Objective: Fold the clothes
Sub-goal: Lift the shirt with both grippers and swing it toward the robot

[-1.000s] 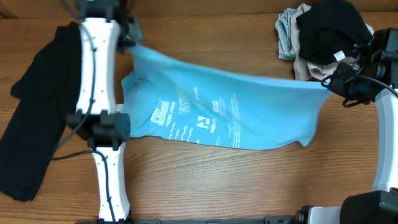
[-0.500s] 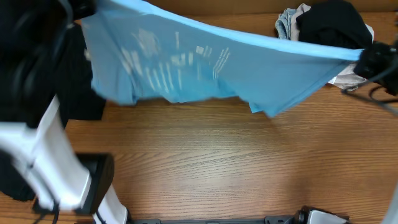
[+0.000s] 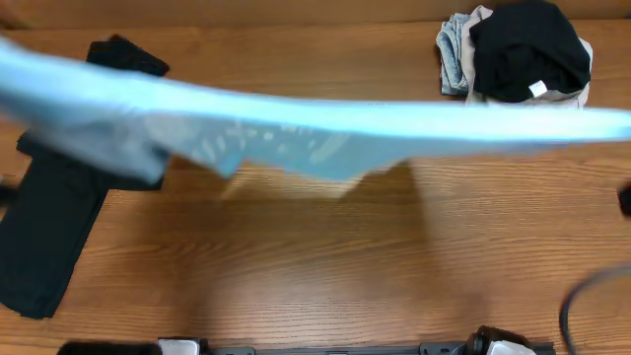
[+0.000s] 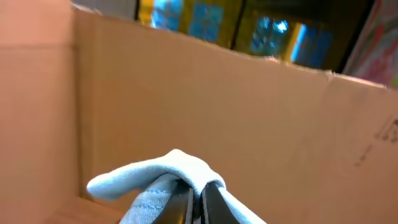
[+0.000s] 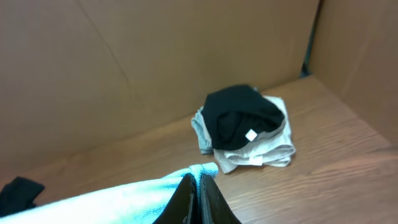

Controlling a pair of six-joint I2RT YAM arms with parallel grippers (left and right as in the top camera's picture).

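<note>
My right gripper is going to release the light blue T-shirt's hem on the table [image 3: 463, 162] [image 5: 241, 200] just in front of the pile of clothes.
The light blue T-shirt [image 3: 325, 128] is held high above the table, stretched and blurred across the whole overhead view, its lettering dimly visible at the left centre. My left gripper [image 4: 198, 198] is shut on a bunched fold of the shirt [image 4: 155, 174], facing a cardboard wall. My right gripper [image 5: 198, 193] is shut on the other end of the shirt [image 5: 124, 199]. Neither gripper shows in the overhead view. The plain black garment [image 3: 59, 207] lies flat on the table at the left.
A pile of clothes [image 3: 518, 54], black on top of beige and grey pieces, sits at the back right; it also shows in the right wrist view [image 5: 245, 127]. Cardboard walls [image 4: 249, 112] surround the wooden table [image 3: 325, 266].
Both arms have lifted the shirt off the table and up toward the camera, stretching it wider. The arms have left the overhead view.
</note>
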